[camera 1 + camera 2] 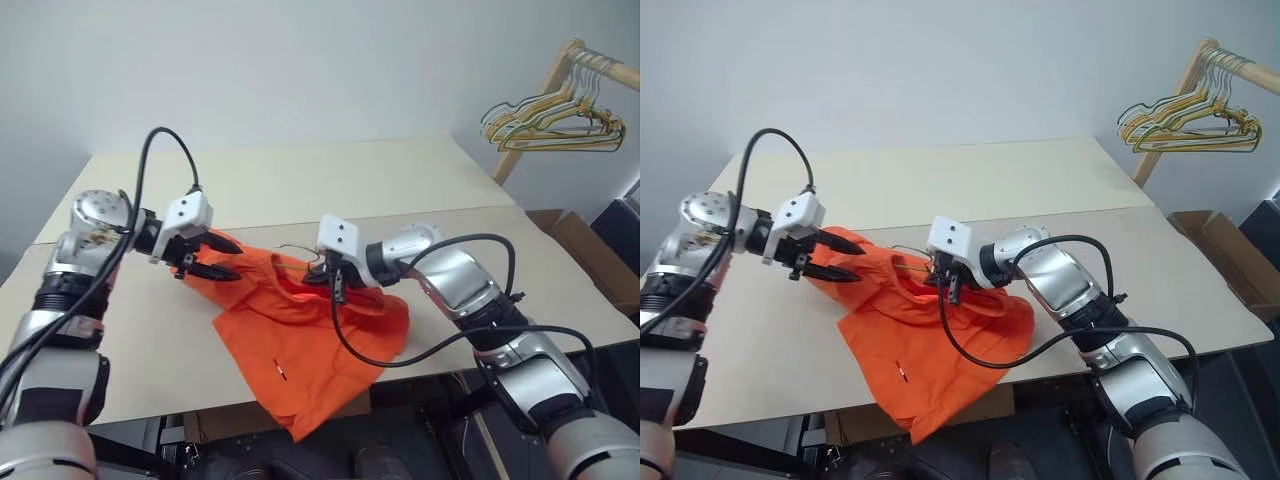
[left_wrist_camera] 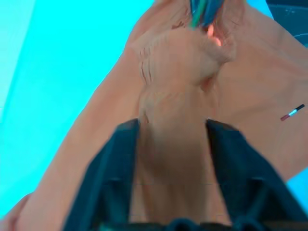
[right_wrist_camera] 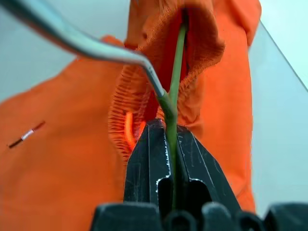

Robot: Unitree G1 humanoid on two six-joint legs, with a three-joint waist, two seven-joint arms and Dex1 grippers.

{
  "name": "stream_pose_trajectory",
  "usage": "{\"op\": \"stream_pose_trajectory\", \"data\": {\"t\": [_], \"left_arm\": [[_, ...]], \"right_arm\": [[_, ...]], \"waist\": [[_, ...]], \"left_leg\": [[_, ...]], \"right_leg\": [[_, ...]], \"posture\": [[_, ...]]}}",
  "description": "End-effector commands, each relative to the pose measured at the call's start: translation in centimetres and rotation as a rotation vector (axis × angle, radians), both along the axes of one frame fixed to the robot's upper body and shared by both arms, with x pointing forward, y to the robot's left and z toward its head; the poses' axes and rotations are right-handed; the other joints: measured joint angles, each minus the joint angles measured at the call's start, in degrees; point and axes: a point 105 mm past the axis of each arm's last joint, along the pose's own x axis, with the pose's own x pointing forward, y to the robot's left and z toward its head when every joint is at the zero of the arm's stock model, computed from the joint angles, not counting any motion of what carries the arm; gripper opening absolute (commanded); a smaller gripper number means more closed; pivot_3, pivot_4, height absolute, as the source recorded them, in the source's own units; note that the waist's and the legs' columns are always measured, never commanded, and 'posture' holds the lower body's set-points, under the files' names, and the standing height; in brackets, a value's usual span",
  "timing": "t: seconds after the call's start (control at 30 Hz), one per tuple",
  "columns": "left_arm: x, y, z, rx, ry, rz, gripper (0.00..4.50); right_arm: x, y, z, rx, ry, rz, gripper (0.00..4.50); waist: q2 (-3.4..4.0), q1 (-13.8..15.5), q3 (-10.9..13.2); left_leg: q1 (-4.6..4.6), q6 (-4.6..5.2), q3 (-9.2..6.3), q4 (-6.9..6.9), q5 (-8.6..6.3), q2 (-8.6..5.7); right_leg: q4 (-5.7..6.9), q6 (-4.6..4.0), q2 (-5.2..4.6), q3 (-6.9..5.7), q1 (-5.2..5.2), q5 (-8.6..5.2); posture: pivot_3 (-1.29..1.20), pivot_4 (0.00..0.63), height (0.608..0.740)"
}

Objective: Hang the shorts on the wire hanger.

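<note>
The open fingers of my left gripper are already on either side of the gathered fabric [image 1: 257, 262] next to the waistband, so my left gripper will take that fabric before my right gripper lifts the hook of the hanger higher.
The orange shorts [image 1: 300, 340] lie crumpled on the table [image 1: 330, 180], one leg hanging over the front edge. My right gripper [image 3: 166, 130] is shut on the thin wire hanger [image 3: 120, 53], whose wire runs into the gathered waistband. In the head views the right gripper [image 1: 335, 285] sits over the middle of the shorts, and a bit of wire [image 1: 295, 247] shows just beyond it. My left gripper [image 1: 212, 258] is at the shorts' left end. Its fingers [image 2: 110, 178] stand open, with a fold of orange fabric lying between them.
A wooden rack [image 1: 560, 70] at the far right carries a bunch of gold and yellowish hangers [image 1: 555, 125]. A cardboard box [image 1: 590, 250] stands past the table's right edge. Black cables loop off both wrists.
</note>
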Motion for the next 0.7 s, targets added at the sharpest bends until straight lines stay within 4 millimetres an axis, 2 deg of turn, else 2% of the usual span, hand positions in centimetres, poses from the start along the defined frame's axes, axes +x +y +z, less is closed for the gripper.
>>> {"op": "stream_pose_trajectory", "data": {"t": [0.03,0.1,0.27,0.53,0.63,0.7], "left_arm": [[-0.5,0.7,0.8,0.018,-0.014,-0.007,3.95],[-0.6,1.3,0.4,0.063,-0.022,0.000,4.46],[0.6,2.4,-1.6,0.161,-0.071,0.065,4.46],[3.0,2.0,-2.9,0.169,-0.152,0.173,4.46],[3.4,1.5,-3.0,0.140,-0.160,0.179,3.88],[3.4,1.2,-2.9,0.126,-0.154,0.166,3.26]], "right_arm": [[0.3,-0.6,1.7,0.041,-0.041,-0.012,0.00],[0.3,-0.8,1.8,0.043,-0.037,-0.016,0.00],[0.2,-1.5,1.8,0.041,-0.025,-0.021,0.00],[-0.5,-2.3,1.6,0.026,-0.010,-0.010,0.00],[-0.7,-2.5,1.7,0.023,-0.007,-0.008,0.00],[-0.7,-2.6,1.7,0.022,-0.005,-0.008,0.00]], "waist": [[0.00,0.11,0.00],[0.00,0.17,0.00],[0.00,0.70,0.00],[0.00,0.33,0.00],[-0.01,0.24,0.00],[-0.01,0.06,0.00]], "left_leg": [[0.00,0.01,-0.05,0.00,0.00,0.00],[0.00,0.01,-0.08,0.00,-0.01,0.00],[-0.01,0.01,-0.03,0.01,-0.01,-0.03],[-0.05,0.00,0.23,0.03,0.00,-0.03],[-0.05,0.00,0.25,0.03,0.00,-0.03],[-0.04,0.00,0.26,0.03,0.00,-0.03]], "right_leg": [[0.00,0.00,0.00,0.00,0.00,0.00],[0.00,0.00,0.00,-0.01,0.01,0.00],[-0.02,0.00,-0.01,-0.05,0.04,0.00],[-0.03,0.01,-0.01,-0.08,0.01,0.00],[-0.02,0.00,-0.02,-0.08,0.01,0.00],[-0.02,0.01,-0.01,-0.07,0.01,0.00]], "posture": [[-0.10,0.000,0.740],[-0.10,0.000,0.740],[-0.11,0.000,0.740],[-0.12,0.000,0.740],[-0.12,0.000,0.740],[-0.13,0.000,0.740]]}}
